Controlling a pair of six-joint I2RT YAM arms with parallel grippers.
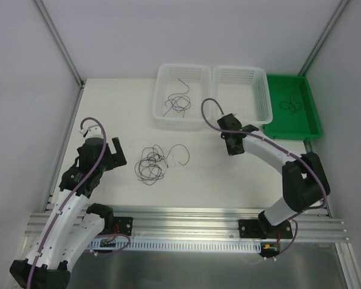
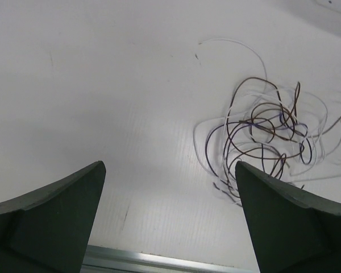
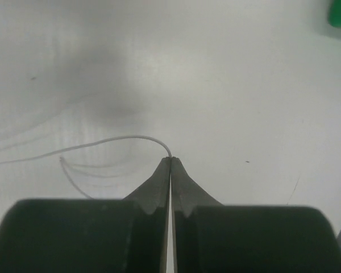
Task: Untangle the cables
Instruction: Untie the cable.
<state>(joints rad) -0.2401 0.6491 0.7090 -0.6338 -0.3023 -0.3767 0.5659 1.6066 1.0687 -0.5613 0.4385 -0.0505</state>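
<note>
Next, I move my left gripper to the middle of the tangled bundle [image 1: 153, 159] [image 2: 262, 126] and close it there on a dark cable among the crossing loops.
A tangled bundle of thin dark and white cables [image 1: 150, 164] lies on the white table between the arms; in the left wrist view it [image 2: 267, 131] is ahead and to the right of my fingers. My left gripper [image 1: 119, 154] [image 2: 170, 165] is open and empty, just left of the bundle, above the table. My right gripper [image 1: 233, 149] [image 3: 170, 158] is shut on one thin white cable [image 3: 102, 142], pinched at the fingertips and arcing away to the left above the table. This white strand is too faint to make out in the top view.
A white basket [image 1: 159, 96] at the back holds a few loose dark cables [image 1: 178, 102]. A second white basket [image 1: 266, 96] stands beside it. A green tray [image 1: 310, 114] at the back right holds one small cable [image 1: 290, 106]. An aluminium rail [image 2: 159, 261] runs along the near edge.
</note>
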